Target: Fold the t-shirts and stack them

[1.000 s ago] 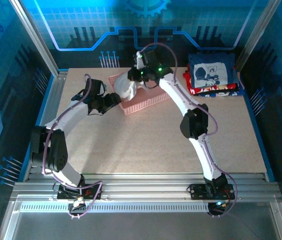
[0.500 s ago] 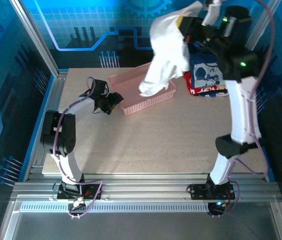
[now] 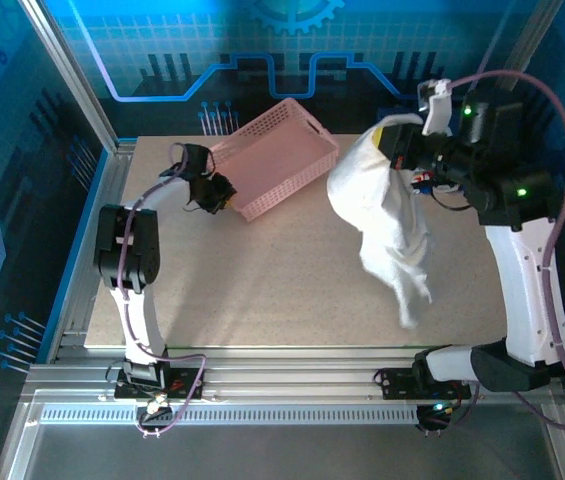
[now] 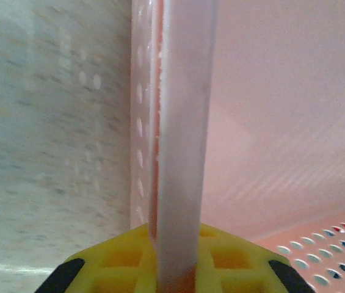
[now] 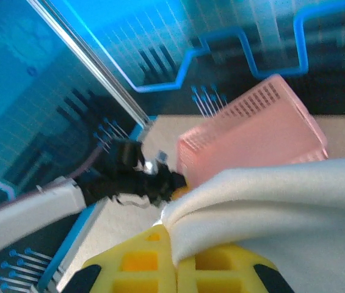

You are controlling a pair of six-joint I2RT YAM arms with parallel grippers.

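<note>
The robot's left gripper will release the pink basket in the table's back corner (image 3: 148,172) across from the folded stack.
A white t-shirt (image 3: 377,215) hangs crumpled over the right-middle of the table, its lowest tip near the front edge. My right gripper (image 3: 404,140) is shut on its top edge; in the right wrist view the white cloth (image 5: 282,201) is pinched between the yellow jaws of my right gripper (image 5: 175,259). My left gripper (image 3: 218,193) is shut on the left rim of the pink basket (image 3: 282,155), which is turned at an angle. In the left wrist view that pink wall (image 4: 181,122) stands clamped in my left gripper (image 4: 175,268).
A sliver of the folded stack (image 3: 423,182) shows behind my right arm at the back right. The speckled table (image 3: 282,290) lies bare in front of the basket. Metal rails run along the table's near and left edges.
My right arm swung the white t-shirt up out of the basket and over the right-middle of the table. My left gripper closed on the basket rim, and the basket turned.
</note>
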